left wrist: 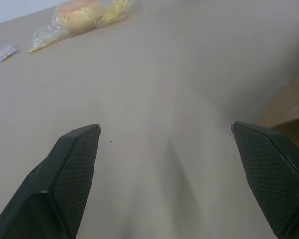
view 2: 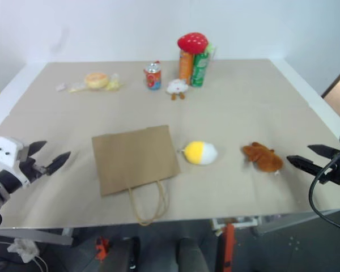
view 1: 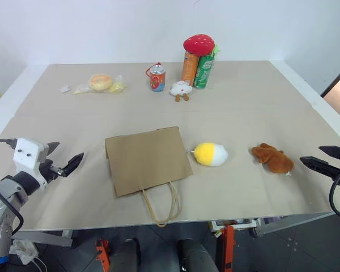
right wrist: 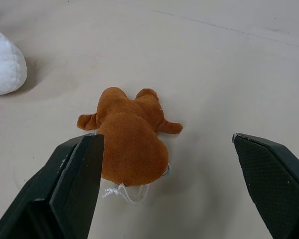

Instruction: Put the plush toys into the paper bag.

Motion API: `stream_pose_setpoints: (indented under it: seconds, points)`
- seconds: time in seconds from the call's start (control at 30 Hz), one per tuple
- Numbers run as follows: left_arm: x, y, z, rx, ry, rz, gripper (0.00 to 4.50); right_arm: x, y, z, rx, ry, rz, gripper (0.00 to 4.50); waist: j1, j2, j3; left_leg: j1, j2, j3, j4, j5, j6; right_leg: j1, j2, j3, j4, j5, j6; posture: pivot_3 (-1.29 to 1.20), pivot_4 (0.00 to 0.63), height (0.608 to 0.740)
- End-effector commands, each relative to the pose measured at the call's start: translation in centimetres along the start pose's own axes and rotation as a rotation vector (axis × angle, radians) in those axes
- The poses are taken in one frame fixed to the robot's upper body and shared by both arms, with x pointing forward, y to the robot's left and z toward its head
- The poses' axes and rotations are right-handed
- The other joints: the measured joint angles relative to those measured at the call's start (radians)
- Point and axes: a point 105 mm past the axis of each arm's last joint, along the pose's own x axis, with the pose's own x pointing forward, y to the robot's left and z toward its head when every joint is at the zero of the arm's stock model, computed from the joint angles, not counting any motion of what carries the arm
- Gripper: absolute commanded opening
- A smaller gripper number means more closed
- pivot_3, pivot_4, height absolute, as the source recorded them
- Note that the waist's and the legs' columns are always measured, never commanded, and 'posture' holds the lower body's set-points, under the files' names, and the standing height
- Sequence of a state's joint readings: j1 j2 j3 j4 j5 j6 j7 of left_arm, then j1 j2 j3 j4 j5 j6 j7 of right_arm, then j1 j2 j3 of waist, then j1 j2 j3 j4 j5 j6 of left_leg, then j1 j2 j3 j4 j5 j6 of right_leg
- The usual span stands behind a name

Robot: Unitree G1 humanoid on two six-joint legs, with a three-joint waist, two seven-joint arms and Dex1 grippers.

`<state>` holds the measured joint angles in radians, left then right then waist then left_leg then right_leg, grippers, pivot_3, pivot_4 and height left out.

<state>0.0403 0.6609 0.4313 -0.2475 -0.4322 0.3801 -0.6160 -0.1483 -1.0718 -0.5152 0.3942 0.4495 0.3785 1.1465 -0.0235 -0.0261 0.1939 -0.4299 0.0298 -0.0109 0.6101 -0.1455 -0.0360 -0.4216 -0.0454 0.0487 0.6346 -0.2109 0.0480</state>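
The robot's left gripper should close on the cord handle (view 1: 149, 207) of the brown paper bag, on the part of the handle closest to that gripper.
The brown paper bag (view 1: 147, 160) lies flat near the table's front edge, its cord handles (view 1: 160, 207) trailing toward me. Just right of it rests the yellow-and-white egg-shaped plush (view 1: 210, 154). Further right lies the reddish-brown plush animal (view 1: 272, 159), seen close up from behind in the right wrist view (right wrist: 130, 139). My right gripper (view 1: 323, 158) hovers open just right of the brown plush, pointing at it. My left gripper (view 1: 63, 157) is open over bare table, left of the bag, with nothing between its fingers (left wrist: 70, 174).
At the back of the table (view 1: 243, 107) stand a red can (view 1: 157, 77), an orange tube (view 1: 190, 68) and a green tube (view 1: 204, 71) with a red strawberry plush (view 1: 199, 44) on top, plus a small white plush (view 1: 181, 89). A wrapped bun (view 1: 101, 83) lies back left.
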Motion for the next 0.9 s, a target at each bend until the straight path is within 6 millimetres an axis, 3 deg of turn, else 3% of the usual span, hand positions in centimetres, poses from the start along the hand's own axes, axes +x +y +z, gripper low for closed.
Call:
stream_pose_setpoints:
  seconds: [0.03, 0.33, 0.47, 0.57, 0.67, 0.83, 0.9]
  points:
    - [0.0, 0.6, 1.4, 0.049, -0.028, 0.004, 4.35, -0.7, 0.1, 1.7, -0.053, -0.037, -0.008, 4.50, 0.000, 0.000, 0.000, 0.000, 0.000, 0.000, 0.000, 0.000, 0.000, 0.000, 0.000, 0.000, 0.000, 0.000, 0.000, 0.00, 0.150, 0.738]
    - [0.6, 0.2, 1.7, 0.067, -0.039, -0.039, 4.35, 0.4, 1.2, 2.1, -0.076, -0.065, 0.021, 4.50, 0.000, 0.000, 0.000, 0.000, 0.000, 0.002, 0.000, 0.000, 0.000, -0.001, 0.001, 0.003, 0.000, 0.001, 0.001, 0.00, 0.150, 0.738]
    - [0.6, 0.3, 1.8, 0.073, -0.043, -0.035, 4.35, 1.5, 3.0, 4.2, -0.123, -0.112, 0.104, 4.50, -0.001, 0.000, 0.000, 0.000, 0.000, 0.003, 0.000, 0.000, 0.000, -0.001, 0.001, 0.004, 0.000, 0.001, 0.001, 0.00, 0.150, 0.738]
    - [0.7, 0.3, 2.0, 0.074, -0.050, -0.034, 4.35, 3.5, 7.2, 8.1, -0.144, -0.215, 0.277, 4.50, -0.008, 0.000, 0.000, 0.001, 0.002, 0.003, 0.000, 0.000, 0.000, -0.001, 0.003, 0.006, 0.000, 0.001, 0.002, 0.00, 0.150, 0.738]
    - [0.9, -0.2, 2.0, 0.072, -0.060, -0.045, 4.35, 5.4, 12.9, 11.2, -0.163, -0.295, 0.514, 4.50, -0.023, 0.000, 0.000, 0.002, 0.004, 0.003, 0.000, 0.000, 0.000, -0.001, 0.006, 0.007, 0.000, 0.001, 0.002, 0.00, 0.150, 0.738]
    - [1.6, -1.1, 2.5, 0.082, -0.096, -0.065, 4.35, 6.9, 23.3, 11.7, -0.256, -0.302, 1.006, 4.50, -0.020, -0.005, -0.002, 0.002, 0.008, 0.002, 0.000, 0.000, 0.000, -0.001, 0.011, 0.007, 0.000, 0.003, 0.000, 0.00, 0.150, 0.738]
    - [1.7, -1.4, 3.0, 0.093, -0.117, -0.070, 4.35, 6.7, 25.4, 11.2, -0.288, -0.289, 1.139, 4.50, -0.017, -0.005, -0.002, 0.000, 0.008, 0.002, 0.000, 0.000, -0.001, -0.003, 0.011, 0.007, 0.000, 0.003, 0.000, 0.00, 0.150, 0.738]
